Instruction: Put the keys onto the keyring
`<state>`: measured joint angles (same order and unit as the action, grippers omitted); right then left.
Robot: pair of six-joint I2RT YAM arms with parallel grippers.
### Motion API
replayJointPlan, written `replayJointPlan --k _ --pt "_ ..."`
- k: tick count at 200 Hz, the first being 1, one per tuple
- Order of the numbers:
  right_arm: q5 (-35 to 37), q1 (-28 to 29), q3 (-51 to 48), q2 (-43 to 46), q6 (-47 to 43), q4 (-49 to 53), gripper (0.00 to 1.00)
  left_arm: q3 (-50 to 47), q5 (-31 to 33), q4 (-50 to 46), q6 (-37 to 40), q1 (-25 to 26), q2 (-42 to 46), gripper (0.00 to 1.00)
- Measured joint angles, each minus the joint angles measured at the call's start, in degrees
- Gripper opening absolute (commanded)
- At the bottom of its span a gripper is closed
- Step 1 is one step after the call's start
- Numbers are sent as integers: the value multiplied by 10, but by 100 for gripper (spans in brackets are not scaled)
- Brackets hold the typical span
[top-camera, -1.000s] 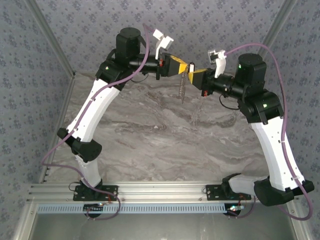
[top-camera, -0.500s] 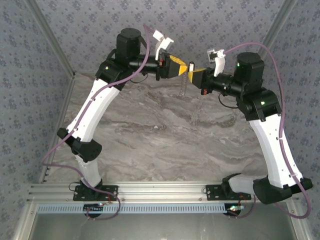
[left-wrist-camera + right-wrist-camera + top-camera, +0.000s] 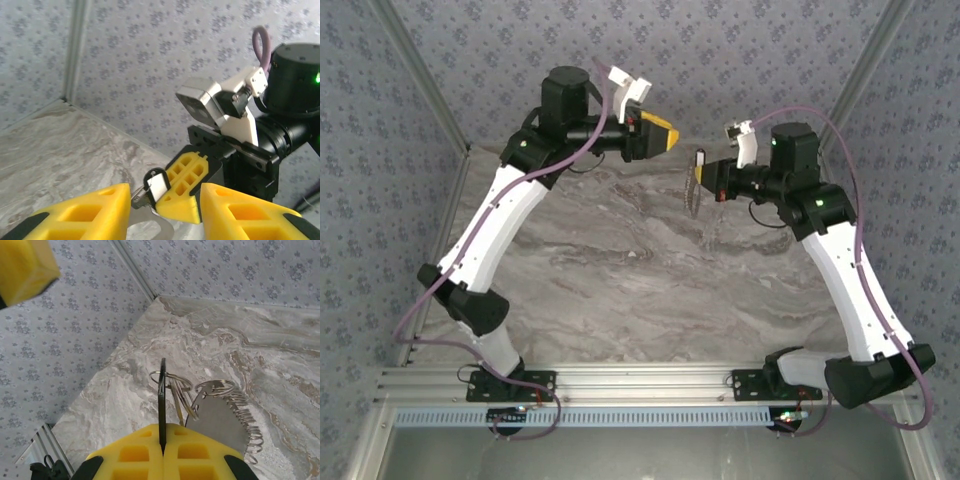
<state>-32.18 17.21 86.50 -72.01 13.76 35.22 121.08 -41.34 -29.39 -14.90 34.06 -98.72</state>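
Note:
Next, my right gripper releases the dark flat key piece on the bare middle of the marble tabletop [image 3: 631, 272], between both arms.
My right gripper [image 3: 162, 431] is shut on the dark, flat key piece [image 3: 162, 390], seen edge-on and sticking up from the jaws. A thin wire ring [image 3: 172, 376] passes through its top. Slim silver keys [image 3: 177, 402], a flat metal plate [image 3: 217, 422] and the grey chain-like keyring [image 3: 246, 415] hang beside it. In the left wrist view the dark piece [image 3: 157, 186] shows a pale face, pinched by the right gripper's yellow fingers [image 3: 190, 185]. My left gripper [image 3: 165, 196] stands open, drawn back from that spot. From above, the left gripper [image 3: 665, 135] sits left of the right gripper [image 3: 708, 173] and the hanging bundle [image 3: 694, 190].
The marble tabletop [image 3: 620, 270] lies well below both grippers. Patterned walls [image 3: 740, 50] close in behind and at both sides, with metal corner posts [image 3: 420, 90]. An aluminium rail [image 3: 640, 385] carries the arm bases at the near edge.
The left gripper has opened and drawn back to the left, away from the right gripper. The right gripper stays shut and has shifted slightly left and lower with the bundle hanging from it.

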Motion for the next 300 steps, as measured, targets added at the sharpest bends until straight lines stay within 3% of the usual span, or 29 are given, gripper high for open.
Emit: replayJointPlan --k 65,186,241,300 --pt "-7 -3 -71 -42 24 -75 0 -150 90 70 -44 -43 101 45" --pt "-30 17 -56 -298 56 -206 0 -259 137 86 -64 -81 177 46" --pt "-30 77 -90 -326 75 -247 0 -304 146 97 -76 -94 210 46" --pt "-7 157 -216 -326 117 -299 0 -344 150 117 -93 -97 222 47"
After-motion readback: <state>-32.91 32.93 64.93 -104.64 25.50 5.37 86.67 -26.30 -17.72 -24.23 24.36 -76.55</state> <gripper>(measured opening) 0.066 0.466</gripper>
